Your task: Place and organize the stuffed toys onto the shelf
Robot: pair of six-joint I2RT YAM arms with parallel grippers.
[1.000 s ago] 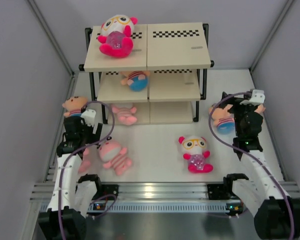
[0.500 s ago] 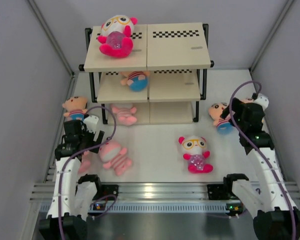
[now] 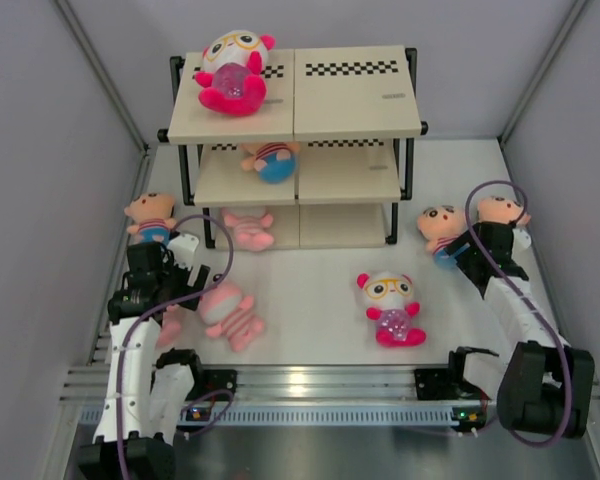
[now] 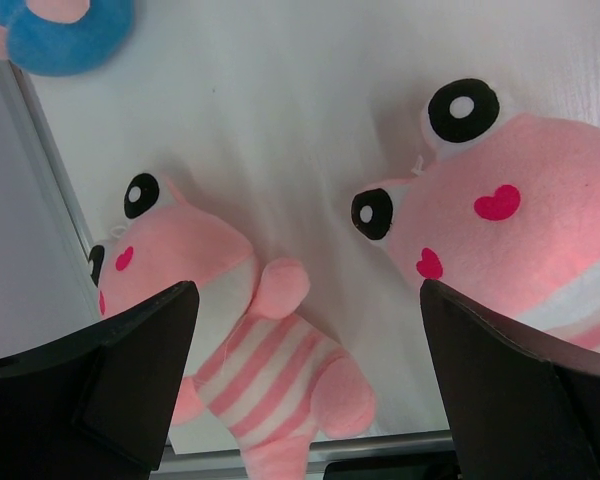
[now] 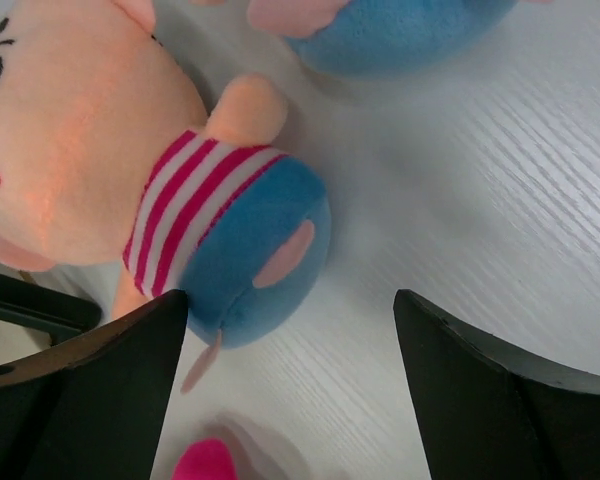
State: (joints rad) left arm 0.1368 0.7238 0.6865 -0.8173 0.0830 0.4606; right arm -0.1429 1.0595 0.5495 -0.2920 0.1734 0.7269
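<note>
I should grip the striped shirt (image 3: pixel 154 223) of the peach toy on the table near my left arm with my left gripper, just below its head.
The shelf (image 3: pixel 355 95) stands at the back. It holds a white-and-magenta toy (image 3: pixel 230 72) on top, a peach toy (image 3: pixel 270 160) in the middle and a pink striped toy (image 3: pixel 248 228) at the bottom. My left gripper (image 3: pixel 166 298) is open above two pink striped toys (image 3: pixel 230 310); in the left wrist view my left gripper (image 4: pixel 305 300) has the smaller toy (image 4: pixel 250 350) between its fingers and the bigger one (image 4: pixel 520 230) to the right. My right gripper (image 3: pixel 462 255) is open beside a peach toy (image 3: pixel 438 230); in the right wrist view my right gripper (image 5: pixel 290 300) is next to that toy's blue bottom (image 5: pixel 250 260).
Another peach toy (image 3: pixel 150 213) lies at the left of the shelf, one more (image 3: pixel 502 210) sits by my right arm. A white-and-magenta toy (image 3: pixel 390 305) lies on the table's middle front. Grey walls close in both sides.
My right arm has dropped low and moved toward the front, uncovering a second peach toy behind it. My left arm has sunk slightly toward the pink striped toys.
</note>
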